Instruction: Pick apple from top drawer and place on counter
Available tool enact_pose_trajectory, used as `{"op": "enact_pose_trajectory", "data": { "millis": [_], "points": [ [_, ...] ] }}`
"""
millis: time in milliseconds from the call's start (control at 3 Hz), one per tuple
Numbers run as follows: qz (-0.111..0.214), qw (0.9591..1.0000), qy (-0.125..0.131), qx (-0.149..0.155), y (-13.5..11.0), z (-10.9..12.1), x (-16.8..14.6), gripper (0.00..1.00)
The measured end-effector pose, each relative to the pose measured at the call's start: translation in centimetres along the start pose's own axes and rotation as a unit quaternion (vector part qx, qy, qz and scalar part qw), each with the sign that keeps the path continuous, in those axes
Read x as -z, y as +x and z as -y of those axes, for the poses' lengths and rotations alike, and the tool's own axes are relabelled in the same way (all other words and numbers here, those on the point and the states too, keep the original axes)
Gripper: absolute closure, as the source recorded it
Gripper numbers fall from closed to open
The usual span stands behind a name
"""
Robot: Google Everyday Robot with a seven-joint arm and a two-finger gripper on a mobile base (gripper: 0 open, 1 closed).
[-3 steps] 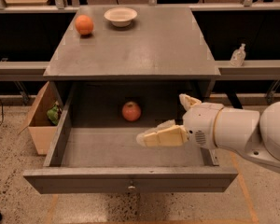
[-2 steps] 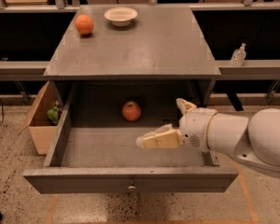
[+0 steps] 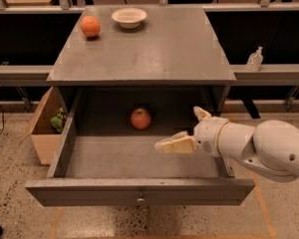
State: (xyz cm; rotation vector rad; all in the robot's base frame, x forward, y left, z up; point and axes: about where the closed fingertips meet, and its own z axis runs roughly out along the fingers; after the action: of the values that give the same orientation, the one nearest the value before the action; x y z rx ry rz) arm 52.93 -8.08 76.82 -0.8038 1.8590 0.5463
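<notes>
I need to move my gripper to the apple at the back middle of the open top drawer and close it around the apple's sides (image 3: 140,121).
The apple (image 3: 140,118), red with a paler patch, lies at the back middle of the open top drawer (image 3: 65,148). The drawer is pulled out, and its front panel carries a small knob (image 3: 139,200). My gripper (image 3: 177,127) hangs over the drawer's right half, to the right of the apple and a little nearer the front. It is open and empty, one cream finger (image 3: 172,144) pointing left and the other behind it. It does not touch the apple. The grey counter (image 3: 154,49) lies above the drawer.
An orange fruit (image 3: 90,26) and a white bowl (image 3: 129,17) sit at the counter's back left. A cardboard box (image 3: 42,133) holding something green stands on the floor left of the drawer. A small bottle (image 3: 254,59) stands on the right ledge.
My arm has shifted only slightly over the drawer's right side. The gripper stays open. The apple has not moved.
</notes>
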Motion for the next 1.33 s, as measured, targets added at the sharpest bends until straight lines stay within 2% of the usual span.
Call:
{"op": "enact_pose_trajectory", "data": {
  "millis": [667,1000,1333],
  "points": [
    [-0.029,0.9988,0.034,0.021,2.0,3.9,-6.5,0.00],
    [-0.039,0.9983,0.040,0.017,3.0,5.1,-10.6,0.00],
    [-0.035,0.9986,0.038,0.010,3.0,5.5,-14.2,0.00]
  ]
}}
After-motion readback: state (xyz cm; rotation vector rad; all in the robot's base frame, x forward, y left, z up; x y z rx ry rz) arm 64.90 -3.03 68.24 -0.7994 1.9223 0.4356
